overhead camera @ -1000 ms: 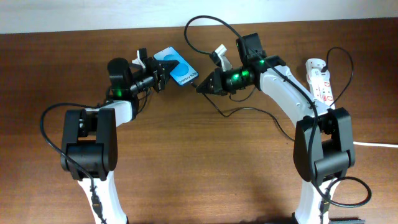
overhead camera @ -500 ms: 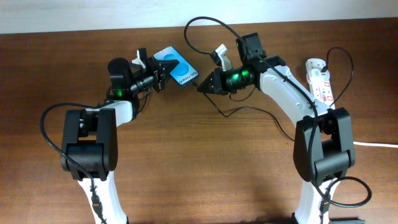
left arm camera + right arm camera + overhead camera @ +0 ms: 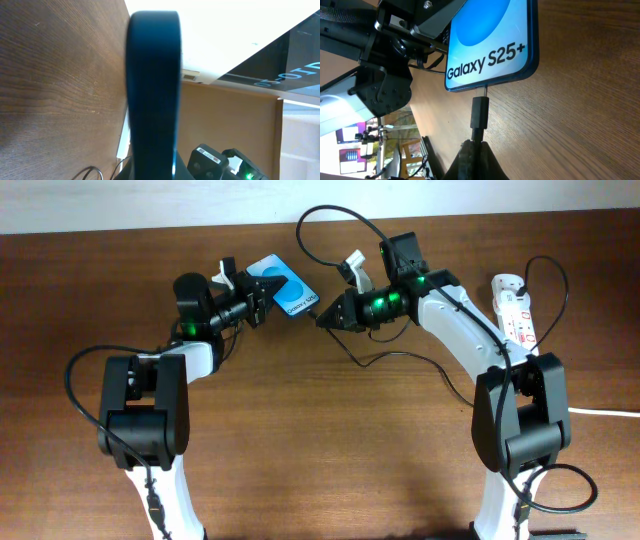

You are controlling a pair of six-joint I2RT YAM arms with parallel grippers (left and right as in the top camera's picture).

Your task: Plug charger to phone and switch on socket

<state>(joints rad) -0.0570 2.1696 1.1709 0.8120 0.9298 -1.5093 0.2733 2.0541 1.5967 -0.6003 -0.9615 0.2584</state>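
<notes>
My left gripper needs to keep holding the phone steady above the wood (image 3: 308, 334), so that my right gripper can push the plug fully into the port in the phone's bottom edge.
The phone (image 3: 283, 288), blue screen up, is tilted above the table at the back middle. My left gripper (image 3: 258, 306) is shut on its left end. In the left wrist view the phone (image 3: 152, 75) shows edge-on as a dark band. My right gripper (image 3: 325, 318) is shut on the charger's small plug tip (image 3: 480, 112). The tip's metal end touches the phone's (image 3: 490, 45) bottom edge at the port. The thin black cable (image 3: 345, 215) loops behind the right arm toward the socket (image 3: 515, 308), a white power strip at the right.
The thick white cord (image 3: 600, 412) leaves the strip toward the right edge. More black cable (image 3: 400, 358) lies on the wood under the right arm. A white wall runs along the table's back edge.
</notes>
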